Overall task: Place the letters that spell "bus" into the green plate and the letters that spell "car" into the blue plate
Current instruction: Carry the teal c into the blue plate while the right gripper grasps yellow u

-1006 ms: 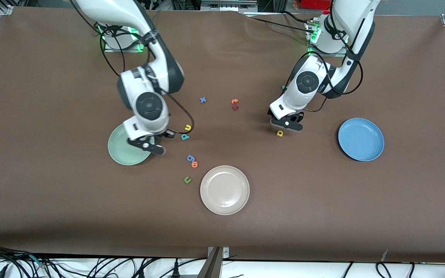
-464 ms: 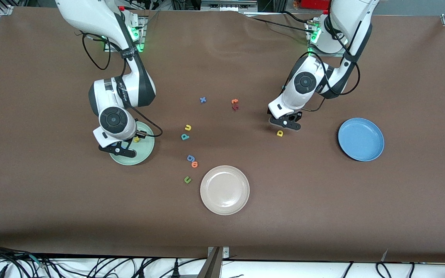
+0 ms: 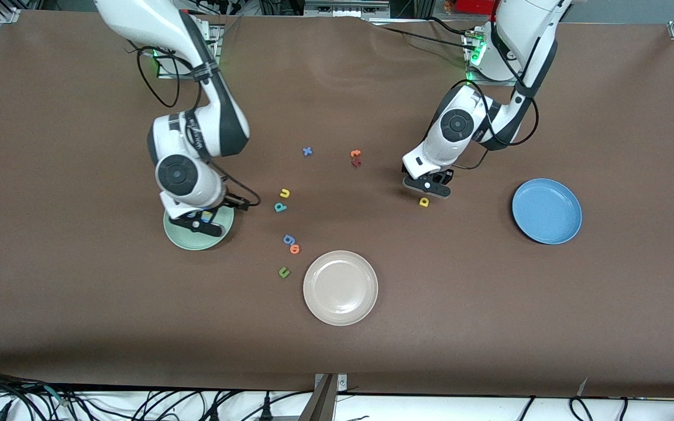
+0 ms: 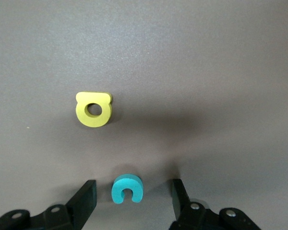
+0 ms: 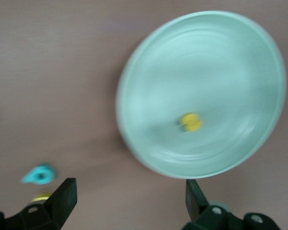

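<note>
I should move my right gripper next to the yellow u (image 3: 285, 193) (image 5: 41, 197) beside the teal b and close it there, because the green plate still needs a u.
The green plate (image 3: 185, 238) holds a yellow s (image 5: 190, 122). My right gripper (image 3: 198, 225) hangs over that plate, open and empty (image 5: 129, 201). The yellow u (image 3: 284, 193) and teal b (image 3: 280, 206) lie on the table beside the plate, toward the middle. My left gripper (image 3: 426, 188) is low over the table, open, with a teal c (image 4: 127, 188) between its fingers (image 4: 86, 201) and a gap on each side. The yellow a (image 3: 424, 202) lies just clear of it (image 4: 93, 109). The blue plate (image 3: 546, 210) sits toward the left arm's end.
A beige-white plate (image 3: 340, 286) sits nearer the camera, mid-table. A blue g (image 3: 288, 238), orange o (image 3: 295, 248) and dark green u (image 3: 284, 271) lie beside it. A blue x (image 3: 307, 151), orange t (image 3: 356, 154) and dark red letter (image 3: 356, 163) lie farther back.
My right gripper swung across the green plate and opened; the yellow s now lies in the plate. The left gripper shifted slightly over the teal c and its fingers narrowed.
</note>
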You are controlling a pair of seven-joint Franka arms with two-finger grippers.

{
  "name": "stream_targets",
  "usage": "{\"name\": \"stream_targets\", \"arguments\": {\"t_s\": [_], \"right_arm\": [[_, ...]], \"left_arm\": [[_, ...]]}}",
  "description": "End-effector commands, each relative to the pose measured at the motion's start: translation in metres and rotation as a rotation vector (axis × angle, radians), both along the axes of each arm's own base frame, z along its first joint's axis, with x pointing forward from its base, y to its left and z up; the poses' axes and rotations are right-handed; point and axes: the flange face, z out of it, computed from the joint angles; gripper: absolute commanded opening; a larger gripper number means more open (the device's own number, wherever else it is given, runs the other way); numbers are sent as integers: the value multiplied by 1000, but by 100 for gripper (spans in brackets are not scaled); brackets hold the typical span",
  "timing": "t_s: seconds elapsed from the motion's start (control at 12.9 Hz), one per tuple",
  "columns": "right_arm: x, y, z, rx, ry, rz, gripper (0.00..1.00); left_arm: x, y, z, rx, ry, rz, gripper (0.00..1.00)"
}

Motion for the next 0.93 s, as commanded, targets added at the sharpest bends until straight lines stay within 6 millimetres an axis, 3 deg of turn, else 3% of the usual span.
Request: {"name": "stream_targets", "arguments": {"t_s": [0.0,0.15,0.31,0.39,0.62,0.85], "right_arm": [[-15,64,-14,1,-94,-120,99],[-28,107,-37,-11,-159,-220,99],[-35,124,-49,-3,-196,-248,96],[-42,129,-54,-11,-188,-240,99],[-57,127,-67,-36,-161,-233,99],[-72,120,-83,-62,-127,-180,69]], "left_arm": [[-6,-6,-5,26,-28,-89,54],[-5,-5,-4,26,-29,-80,31],[-3,-5,-2,24,-35,-80,17],[-3,-5,-1,24,-37,-81,9],[3,-2,8,20,-50,-86,0],[25,23,40,14,-91,-81,0]]}}
